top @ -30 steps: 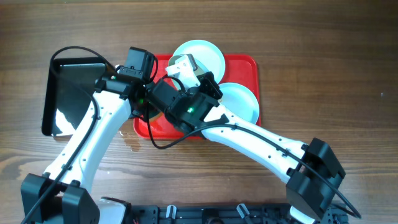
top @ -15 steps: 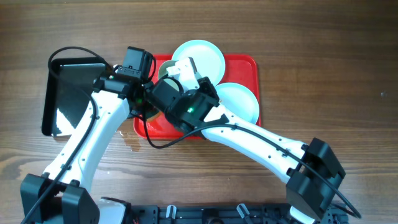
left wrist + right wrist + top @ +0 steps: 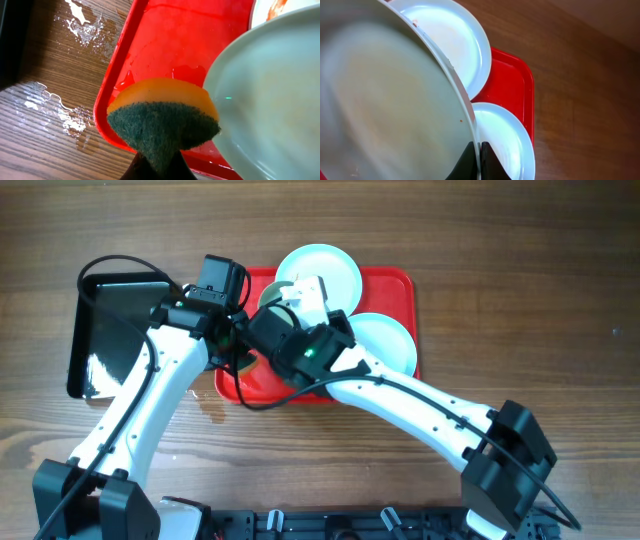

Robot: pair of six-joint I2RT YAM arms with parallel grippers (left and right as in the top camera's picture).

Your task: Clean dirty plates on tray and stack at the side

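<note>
Next, I release the third plate, still tilted on edge above the red tray, from my right gripper on the bare wood (image 3: 478, 299) (image 3: 596, 97) next to the red tray, opposite the black tray.
My right gripper (image 3: 479, 159) is shut on the rim of one pale mint plate (image 3: 385, 105) and holds it tilted on edge above the red tray (image 3: 512, 80). My left gripper (image 3: 157, 169) is shut on an orange sponge with a green scouring face (image 3: 162, 125), right beside the held plate (image 3: 270, 100), over the tray's left part (image 3: 160, 45). Two more plates lie on the tray (image 3: 400, 280): one at the far edge (image 3: 335, 270) with orange smears, one at the right (image 3: 390, 345). The arms hide most of the held plate in the overhead view.
A glossy black tray (image 3: 105, 330) lies on the wooden table left of the red tray. Water and foam patches (image 3: 80, 22) wet the table by the red tray's left rim. Cables loop over the left arm.
The right gripper has moved down slightly with the plate, tilting it more upright. The left gripper with the sponge has barely moved.
</note>
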